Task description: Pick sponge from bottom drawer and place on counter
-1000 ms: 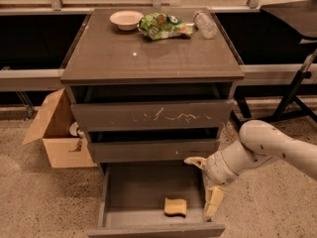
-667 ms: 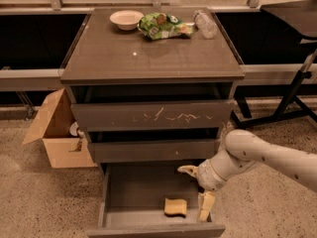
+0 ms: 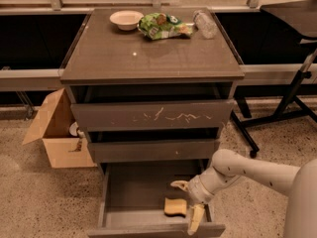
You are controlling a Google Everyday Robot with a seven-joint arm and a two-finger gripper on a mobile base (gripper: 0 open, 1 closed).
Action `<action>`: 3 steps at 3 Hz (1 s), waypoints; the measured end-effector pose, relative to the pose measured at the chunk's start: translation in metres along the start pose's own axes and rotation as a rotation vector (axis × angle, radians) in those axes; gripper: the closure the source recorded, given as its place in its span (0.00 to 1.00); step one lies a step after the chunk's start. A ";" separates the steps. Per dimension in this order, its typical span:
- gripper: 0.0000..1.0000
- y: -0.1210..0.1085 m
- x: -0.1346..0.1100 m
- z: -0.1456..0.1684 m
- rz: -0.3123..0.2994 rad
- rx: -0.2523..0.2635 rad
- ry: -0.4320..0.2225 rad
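Observation:
Next, my gripper moves over the yellow sponge's end (image 3: 183, 207), the one nearest my arm, and closes there.
The yellow sponge (image 3: 175, 207) lies flat on the grey tray of the pulled-out bottom drawer (image 3: 129, 195), near its front right corner. My gripper (image 3: 187, 202) reaches down into the drawer from the right, open, with one pale finger (image 3: 179, 185) behind the sponge and the other (image 3: 194, 219) in front of it, just right of the sponge. The counter (image 3: 148, 53) is the glossy grey-brown top of the cabinet, above the drawers.
On the counter's far edge stand a white bowl (image 3: 126, 19), a green snack bag (image 3: 161, 26) and a clear plastic bottle (image 3: 205, 24). The white-scratched top drawer (image 3: 153, 115) and the middle drawer (image 3: 153, 150) stick out slightly. A cardboard box (image 3: 54, 128) sits left; a black stand (image 3: 292, 93) is right.
My gripper has moved left and down into the drawer, closing in on the sponge until its fingers straddle the sponge's right end. The sponge has not moved.

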State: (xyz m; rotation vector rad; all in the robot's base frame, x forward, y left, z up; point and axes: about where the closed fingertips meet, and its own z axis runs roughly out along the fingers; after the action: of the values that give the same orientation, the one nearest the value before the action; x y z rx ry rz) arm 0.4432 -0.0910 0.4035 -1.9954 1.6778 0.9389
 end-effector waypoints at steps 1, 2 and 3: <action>0.00 0.000 0.000 0.000 0.000 0.000 0.000; 0.00 -0.020 0.029 0.026 0.001 0.006 0.016; 0.00 -0.038 0.054 0.047 -0.021 0.020 0.025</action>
State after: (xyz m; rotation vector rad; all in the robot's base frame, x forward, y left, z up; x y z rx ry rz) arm 0.4714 -0.0904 0.3277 -2.0161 1.6691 0.8903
